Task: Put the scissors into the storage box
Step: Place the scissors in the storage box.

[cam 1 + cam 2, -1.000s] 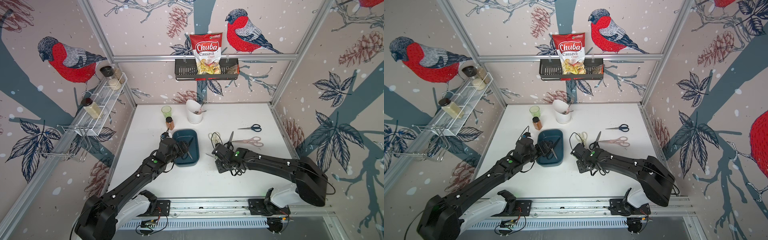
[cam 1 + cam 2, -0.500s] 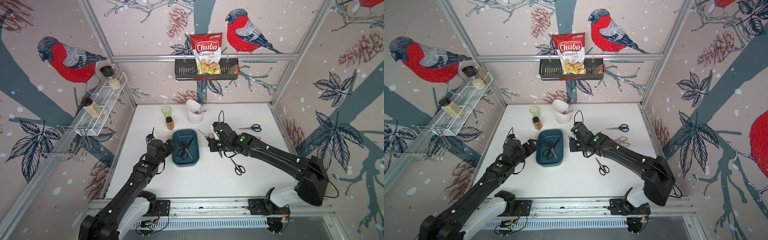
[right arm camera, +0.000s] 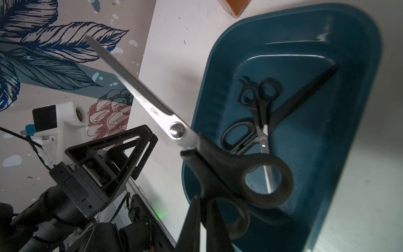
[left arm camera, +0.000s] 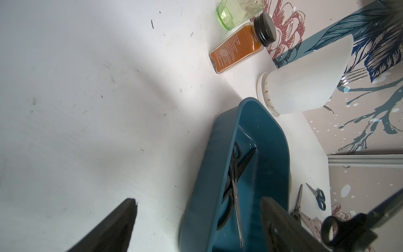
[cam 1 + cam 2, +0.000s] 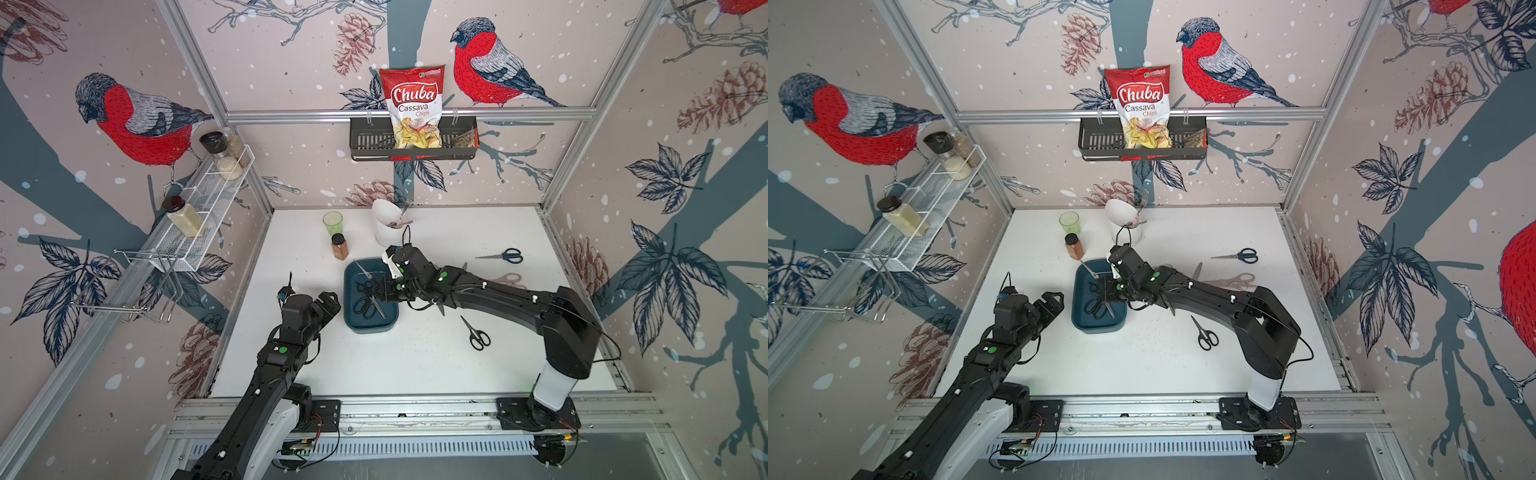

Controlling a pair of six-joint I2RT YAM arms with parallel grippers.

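My right gripper should release the black-handled scissors on top of the two scissors inside the storage box (image 5: 375,301) (image 3: 266,139).
The dark teal storage box (image 5: 371,329) (image 5: 1097,329) sits mid-table with two black-handled scissors (image 5: 367,302) (image 3: 257,122) lying inside. My right gripper (image 5: 384,287) (image 3: 205,201) is shut on the handle of another black-handled pair of scissors (image 5: 364,271) (image 3: 178,131), held over the box with the blades pointing to the far left. My left gripper (image 5: 329,300) (image 4: 198,200) stands open and holds nothing, just left of the box's near end. On the table to the right lie a black pair (image 5: 476,335), a blue-handled pair (image 5: 505,255) and a pinkish pair (image 5: 510,279).
A white utensil cup (image 5: 385,226), an orange spice bottle (image 5: 339,247) and a green glass (image 5: 333,223) stand just behind the box. A black wall basket (image 5: 370,141) with a chips bag hangs at the back. A wire shelf (image 5: 199,216) juts from the left wall.
My left gripper opened, leaving scissors in the box, and drew back to the left. My right gripper lifted a black-handled pair from the table and carried it left over the box.
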